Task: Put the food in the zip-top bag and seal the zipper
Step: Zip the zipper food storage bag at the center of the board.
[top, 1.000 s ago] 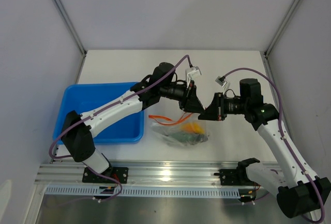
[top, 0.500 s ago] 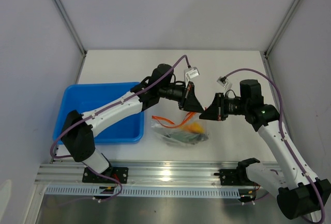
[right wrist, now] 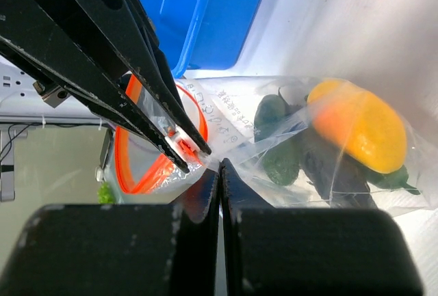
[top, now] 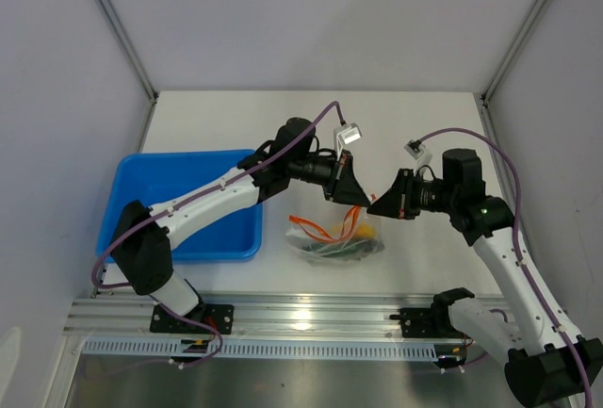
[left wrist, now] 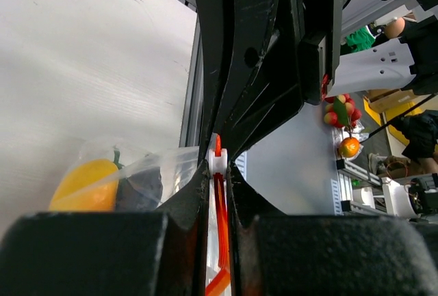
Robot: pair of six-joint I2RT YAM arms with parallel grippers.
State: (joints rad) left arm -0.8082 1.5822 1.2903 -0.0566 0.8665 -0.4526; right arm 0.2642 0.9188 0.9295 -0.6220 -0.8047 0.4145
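My right gripper is closed beside the zipper's short orange end, so I need to open it and grip that end near the white slider [left wrist: 217,164].
The clear zip-top bag [top: 334,241] hangs between my arms. It holds the food: a yellow-orange piece [right wrist: 359,126] and dark green pieces [right wrist: 280,151]. The yellow piece also shows in the left wrist view [left wrist: 85,186]. The orange-red zipper [right wrist: 126,163] bows out in a loop on the bag's left [top: 316,224]. My left gripper [top: 358,203] [left wrist: 217,166] is shut on the zipper's white slider [left wrist: 217,161]. My right gripper [top: 370,210] [right wrist: 219,165] is shut on the bag's edge right beside the slider [right wrist: 179,139].
A blue tray [top: 184,205] stands left of the bag, its corner close to the zipper loop [right wrist: 219,16]. An aluminium rail [top: 311,314] runs along the near table edge. White walls close in the sides and back.
My right wrist has drawn back a little to the right. The bag and its food have shifted slightly right, and the orange strip now bows into a loop. Both grippers stay shut.
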